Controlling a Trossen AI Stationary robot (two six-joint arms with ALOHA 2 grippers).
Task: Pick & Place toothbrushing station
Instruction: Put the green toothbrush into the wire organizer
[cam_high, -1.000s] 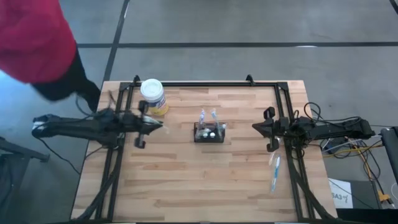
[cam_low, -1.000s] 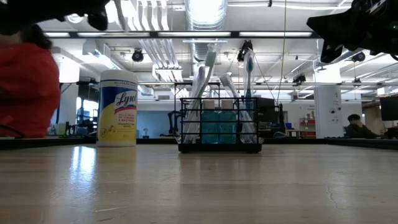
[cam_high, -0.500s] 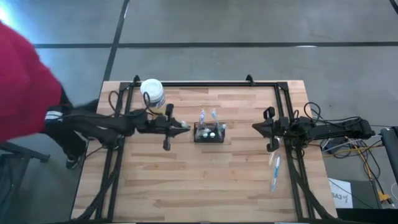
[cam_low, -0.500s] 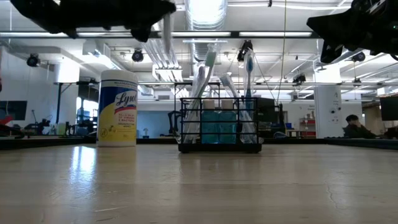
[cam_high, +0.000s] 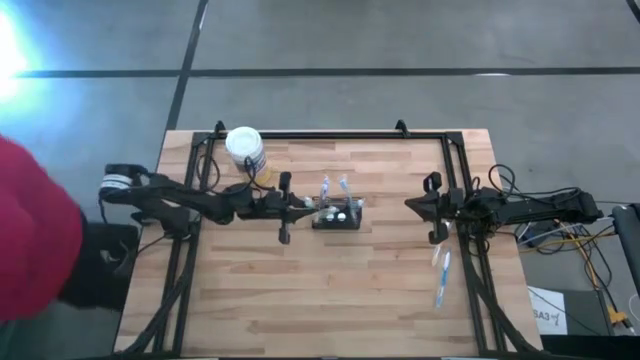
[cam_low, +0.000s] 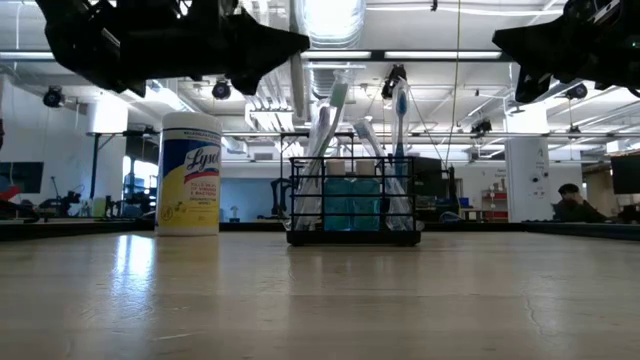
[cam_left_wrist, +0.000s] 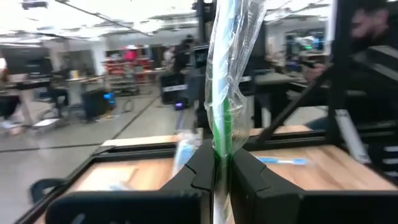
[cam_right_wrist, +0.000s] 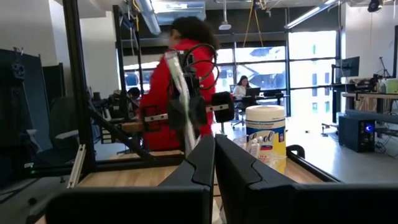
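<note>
The robot's left gripper has the green toothbrush too low to seat it deep in the holder, so it should set the toothbrush in, then grip near its head (cam_right_wrist: 173, 61).
The black slotted holder (cam_high: 336, 214) stands on its base at the table's middle, with several toothbrushes upright in it; it also shows in the low view (cam_low: 353, 205). My left gripper (cam_high: 303, 207) hovers just left of the holder, above the table, shut on a green toothbrush in a clear wrapper (cam_left_wrist: 224, 74). The right wrist view shows that toothbrush from afar (cam_right_wrist: 179, 87). My right gripper (cam_high: 408, 205) hangs in the air at the table's right side, shut and empty (cam_right_wrist: 214, 163). My left gripper pinches the wrapped green toothbrush between its two fingers, about midway along its length (cam_left_wrist: 219, 146). The fingers come level from the table's left and lie across it. The toothbrush stands nearly upright, reaching above and below the fingers, clear of the table.
A white-lidded yellow wipes canister (cam_high: 246, 150) stands at the far left, behind my left arm. Two loose wrapped toothbrushes (cam_high: 441, 275) lie on the table near the right edge. A person in red (cam_high: 35, 250) is beside the table's left edge.
My left gripper has gone toward the table's right edge, from beside the canister to just left of the holder. The person in red has drawn back from the table's far left to its near left.
</note>
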